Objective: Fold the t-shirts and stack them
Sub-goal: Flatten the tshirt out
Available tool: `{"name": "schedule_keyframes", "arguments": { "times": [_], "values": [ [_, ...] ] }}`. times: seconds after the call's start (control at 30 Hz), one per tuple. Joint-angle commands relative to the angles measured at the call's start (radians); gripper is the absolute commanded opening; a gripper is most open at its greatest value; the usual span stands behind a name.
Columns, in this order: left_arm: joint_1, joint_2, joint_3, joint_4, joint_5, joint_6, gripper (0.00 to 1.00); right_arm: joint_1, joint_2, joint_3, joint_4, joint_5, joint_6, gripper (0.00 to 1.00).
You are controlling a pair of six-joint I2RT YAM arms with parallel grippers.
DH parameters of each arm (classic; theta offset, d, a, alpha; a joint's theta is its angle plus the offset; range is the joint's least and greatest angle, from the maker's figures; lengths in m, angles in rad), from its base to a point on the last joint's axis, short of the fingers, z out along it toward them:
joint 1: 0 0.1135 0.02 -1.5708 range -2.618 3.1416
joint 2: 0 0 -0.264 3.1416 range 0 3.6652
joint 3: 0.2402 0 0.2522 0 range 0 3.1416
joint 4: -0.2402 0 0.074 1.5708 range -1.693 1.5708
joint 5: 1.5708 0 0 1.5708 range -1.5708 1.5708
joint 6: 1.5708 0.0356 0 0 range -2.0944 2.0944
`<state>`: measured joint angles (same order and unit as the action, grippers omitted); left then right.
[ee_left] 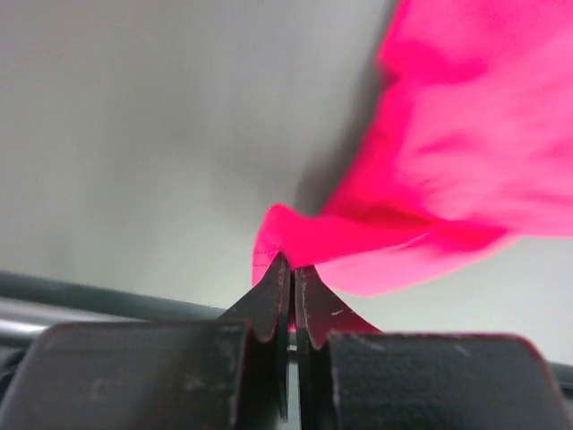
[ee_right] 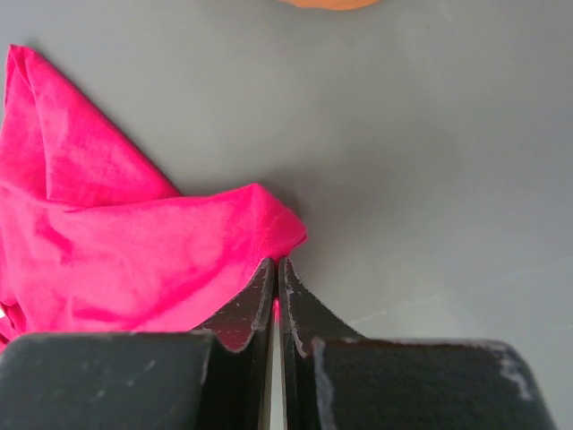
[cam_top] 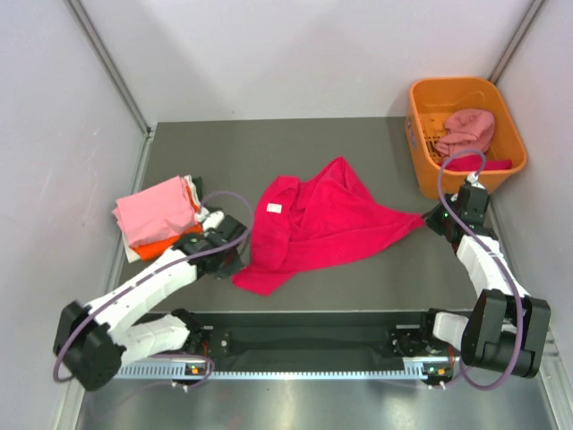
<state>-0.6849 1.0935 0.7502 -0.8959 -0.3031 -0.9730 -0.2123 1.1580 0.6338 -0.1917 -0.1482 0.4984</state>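
The end of the crimson-pink t-shirt bunches to a point at my right gripper, so I should open it and take the t-shirt's hem (ee_right: 283,226) by its corner before I lift.
A large crimson-pink t-shirt (cam_top: 318,219) lies crumpled in the middle of the table, its white neck label showing. My left gripper (cam_top: 235,253) is shut on its left edge, and the cloth (ee_left: 430,161) rises out of the pinched fingertips. At the shirt's right corner my right gripper (cam_top: 430,218) is shut on the cloth (ee_right: 134,251), whose tip pokes out past the fingers. On the left sits a stack of folded t-shirts (cam_top: 157,215), light pink on top of orange and white. A dusty pink t-shirt (cam_top: 466,132) lies bunched in the orange basket (cam_top: 421,134).
The orange plastic basket stands at the back right corner, close to my right arm. The folded stack sits just behind my left wrist. Grey walls close in the table on the left, the right and the back.
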Motion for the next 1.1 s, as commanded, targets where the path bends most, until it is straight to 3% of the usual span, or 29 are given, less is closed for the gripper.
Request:
{"name": "schedule_keyframes", "arguments": {
  "times": [0.0,0.1,0.2,0.3,0.53,0.67,0.77,0.87,0.93,1.07],
  "values": [
    [0.129,-0.116,-0.006,0.125,0.166,0.049,0.00,0.001,-0.031,0.012,0.002,-0.010,-0.008,0.00],
    [0.280,-0.159,0.040,0.164,0.208,0.079,0.00,0.005,-0.018,0.027,-0.031,-0.005,-0.012,0.00],
    [0.390,-0.110,0.147,0.169,0.235,0.106,0.00,0.016,-0.021,0.029,-0.061,0.022,-0.017,0.00],
    [0.504,-0.023,0.227,0.210,0.359,0.135,0.00,0.065,-0.005,0.029,-0.104,0.061,-0.009,0.00],
    [0.518,0.037,0.245,0.275,0.358,0.145,0.00,0.203,-0.038,-0.019,-0.209,0.140,0.077,0.04],
    [0.531,0.000,0.248,0.282,0.224,0.138,0.00,0.310,-0.125,-0.077,-0.331,0.275,0.193,0.03],
    [0.548,0.006,0.279,0.272,0.127,0.139,0.00,0.335,-0.159,-0.129,-0.367,0.292,0.264,0.13],
    [0.553,0.014,0.282,0.305,0.136,0.135,0.00,0.335,-0.176,-0.161,-0.380,0.308,0.284,0.19],
    [0.553,0.009,0.252,0.362,0.191,0.132,0.00,0.335,-0.195,-0.180,-0.364,0.325,0.290,0.41],
    [0.553,-0.004,0.204,0.417,0.211,0.126,0.00,0.335,-0.182,-0.194,-0.304,0.283,0.267,0.47]
  ]
}}
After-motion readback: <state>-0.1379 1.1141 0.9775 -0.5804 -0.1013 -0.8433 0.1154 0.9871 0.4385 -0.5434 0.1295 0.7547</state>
